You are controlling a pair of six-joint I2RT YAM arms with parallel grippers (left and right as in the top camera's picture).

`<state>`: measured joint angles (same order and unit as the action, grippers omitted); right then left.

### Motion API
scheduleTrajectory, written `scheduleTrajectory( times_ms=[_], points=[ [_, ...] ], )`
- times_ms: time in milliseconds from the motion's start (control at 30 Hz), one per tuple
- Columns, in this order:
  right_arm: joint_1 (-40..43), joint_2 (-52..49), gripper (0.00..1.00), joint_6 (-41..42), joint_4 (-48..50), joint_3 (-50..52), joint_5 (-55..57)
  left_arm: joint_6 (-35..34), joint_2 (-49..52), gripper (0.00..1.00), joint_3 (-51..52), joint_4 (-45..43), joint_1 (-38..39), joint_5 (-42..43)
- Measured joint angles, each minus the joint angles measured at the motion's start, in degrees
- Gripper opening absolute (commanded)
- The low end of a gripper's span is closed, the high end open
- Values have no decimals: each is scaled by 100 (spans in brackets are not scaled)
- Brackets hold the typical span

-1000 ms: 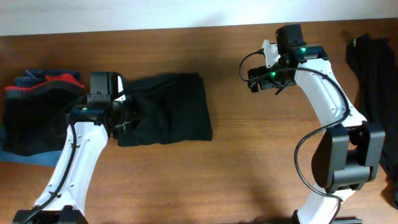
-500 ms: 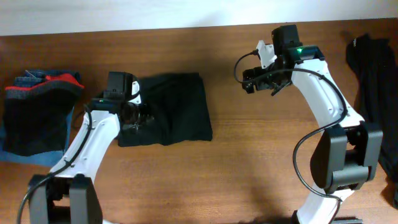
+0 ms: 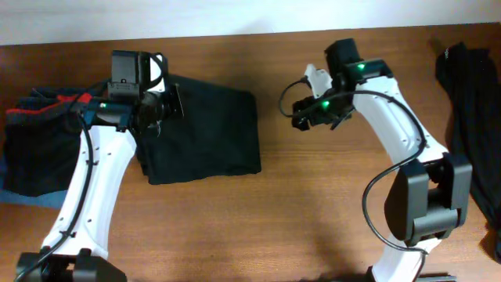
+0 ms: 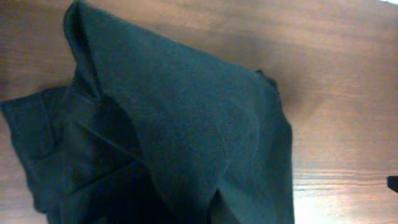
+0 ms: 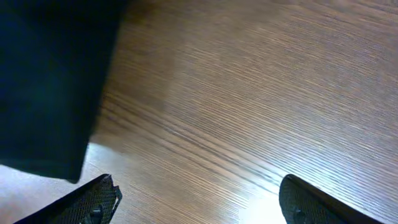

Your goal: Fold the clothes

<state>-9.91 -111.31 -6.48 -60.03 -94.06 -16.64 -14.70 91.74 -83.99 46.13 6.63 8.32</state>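
The black garment lies bunched beside the stack, away from my right gripper, so my left gripper will retake its edge (image 3: 146, 163) and pull it toward my right gripper.
A black folded garment (image 3: 207, 133) lies on the wooden table left of centre. My left gripper (image 3: 160, 110) is at its far left edge and appears shut on the cloth. In the left wrist view the garment (image 4: 186, 137) covers the left and centre of the frame, rises in a peaked fold toward the camera and hides most of the fingers. My right gripper (image 3: 301, 113) is open and empty over bare wood, to the right of the garment. Its two fingers are wide apart in the right wrist view (image 5: 205, 205), where the garment's edge (image 5: 50, 81) shows at upper left.
A stack of folded clothes (image 3: 39, 145) with red, blue and dark layers sits at the table's left edge. A dark unfolded garment (image 3: 473, 102) lies at the far right edge. The table's back edge (image 3: 235, 35) runs along the top.
My left gripper has moved from the garment's near left edge to its far left edge, and the cloth there has shifted. My right gripper has moved left and slightly nearer, toward the garment.
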Motion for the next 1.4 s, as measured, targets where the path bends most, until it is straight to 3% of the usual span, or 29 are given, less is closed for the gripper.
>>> scheduleTrajectory(
  times_ms=[467, 633, 733, 1033, 1100, 1200, 1400],
  points=[
    [-35, 0, 88, -20, 22, 0, 0, 68, -4, 2, -2, 1178, -153, -1692],
    [-35, 0, 89, -17, 0, 0, 0, 92, -4, 14, -2, 1296, -153, -1969],
    [-35, 0, 89, -79, -48, 0, -120, 111, -4, 26, -2, 1309, -153, -2070],
    [-396, -4, 94, 107, 131, 2, -734, 127, 9, 32, -2, 1469, -168, -2363],
    [-503, -48, 94, 262, 223, 2, -885, 129, 46, 31, -2, 1480, -168, -2391],
    [-619, -232, 94, 376, 378, 2, -1132, 142, 98, 13, -2, 1445, -170, -2361],
    [-713, -590, 94, 472, 398, 33, -1287, 164, 146, 0, -2, 1276, -175, -2184]
  ],
)
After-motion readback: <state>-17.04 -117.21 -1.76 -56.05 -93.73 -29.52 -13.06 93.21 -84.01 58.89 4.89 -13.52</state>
